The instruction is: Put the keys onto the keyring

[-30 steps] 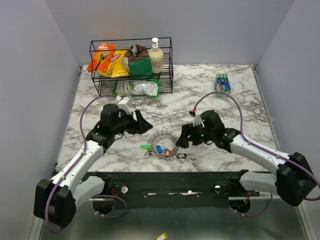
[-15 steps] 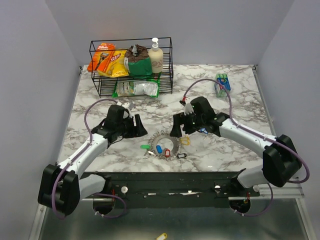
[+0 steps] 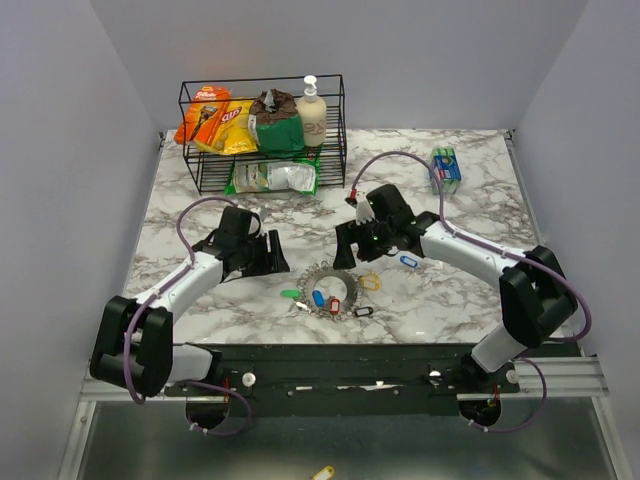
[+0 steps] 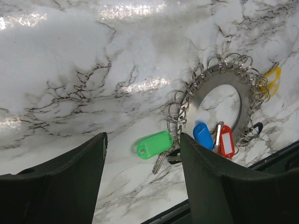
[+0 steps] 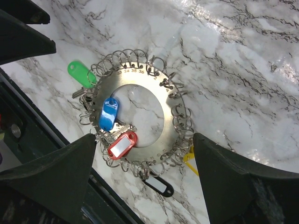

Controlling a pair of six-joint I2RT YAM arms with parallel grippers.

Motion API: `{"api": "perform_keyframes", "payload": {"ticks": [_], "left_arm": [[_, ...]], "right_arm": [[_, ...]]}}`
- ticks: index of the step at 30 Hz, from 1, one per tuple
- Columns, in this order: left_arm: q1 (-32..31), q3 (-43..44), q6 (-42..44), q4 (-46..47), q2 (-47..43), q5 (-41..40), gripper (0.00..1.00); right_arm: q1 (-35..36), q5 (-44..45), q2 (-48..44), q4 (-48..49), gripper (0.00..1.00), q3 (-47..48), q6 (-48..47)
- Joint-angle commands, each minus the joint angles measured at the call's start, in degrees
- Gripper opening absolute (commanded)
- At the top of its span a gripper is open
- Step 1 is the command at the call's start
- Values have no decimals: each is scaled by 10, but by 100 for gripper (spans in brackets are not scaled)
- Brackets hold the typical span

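Observation:
The robot's left gripper should close on the small split ring (image 3: 323,308) at the front end of the blue tag, beside the keyring's red tag.
The keyring (image 3: 327,277) is a flat silvery disc edged with small split rings, lying near the table's front edge. Keys with green (image 3: 290,293), blue (image 3: 318,298), red (image 3: 335,306), black (image 3: 363,311) and yellow (image 3: 371,282) tags lie at its rim. Another blue tag (image 3: 408,262) lies apart to the right. My left gripper (image 3: 276,255) stands open to the ring's left, the green tag (image 4: 154,143) showing between its fingers. My right gripper (image 3: 346,247) hangs open behind the keyring (image 5: 169,112), empty, looking down on the red tag (image 5: 122,144) and blue tag (image 5: 108,113).
A black wire rack (image 3: 262,130) with snack bags and a bottle stands at the back left. A blue-green box (image 3: 446,165) sits at the back right. The black mounting rail (image 3: 330,365) runs just in front of the keys.
My right gripper has swung left and back from beside the ring to behind it, uncovering the yellow tag and the loose blue tag. My left gripper has drawn back a little to the left.

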Motion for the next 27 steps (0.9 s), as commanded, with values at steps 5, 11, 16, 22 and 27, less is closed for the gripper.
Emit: {"api": "perform_keyframes", "payload": {"ticks": [5, 11, 16, 22, 27], "left_arm": [[4, 29, 15, -16, -22, 15, 70], [-47, 20, -31, -37, -87, -25, 70], [-129, 23, -87, -38, -94, -53, 67], [-226, 30, -148, -42, -81, -99, 60], [-282, 37, -183, -46, -43, -130, 57]], "right_arm": [[2, -20, 16, -18, 92, 31, -9], [2, -26, 25, -3, 92, 29, 20], [-4, -9, 22, 1, 92, 14, 32], [-47, 2, 0, 17, 93, -26, 84], [-75, -16, -17, 38, 93, -64, 105]]}}
